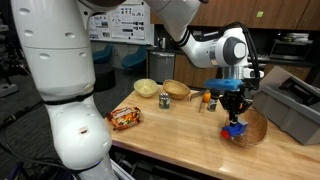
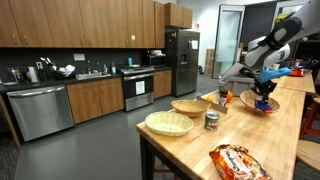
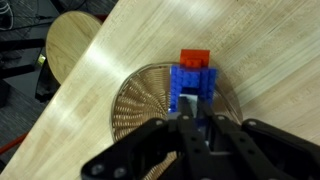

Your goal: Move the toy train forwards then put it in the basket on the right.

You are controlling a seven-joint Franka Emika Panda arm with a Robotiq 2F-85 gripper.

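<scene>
Next, I let go of the toy train inside the round woven basket (image 1: 239,129) (image 3: 190,114), toward the basket's side that faces the snack bag.
The toy train (image 3: 194,78) is blue with a red block at its far end. It sits between my gripper's (image 3: 196,122) fingers, directly over the round woven basket (image 3: 138,100). In both exterior views the gripper (image 1: 234,110) (image 2: 265,94) points straight down, with the train (image 1: 235,127) (image 2: 265,104) at its tips, above the basket (image 1: 254,131) (image 2: 272,108) near the table's end. The fingers are shut on the train's sides. The train does not touch the basket floor.
On the wooden table stand a shallow pale bowl (image 1: 146,88), a smaller woven bowl (image 1: 177,89), a can (image 1: 165,99), an orange fruit (image 1: 207,97) and a snack bag (image 1: 125,118). A grey bin (image 1: 296,105) stands beyond the basket. A round stool (image 3: 72,50) stands past the table edge.
</scene>
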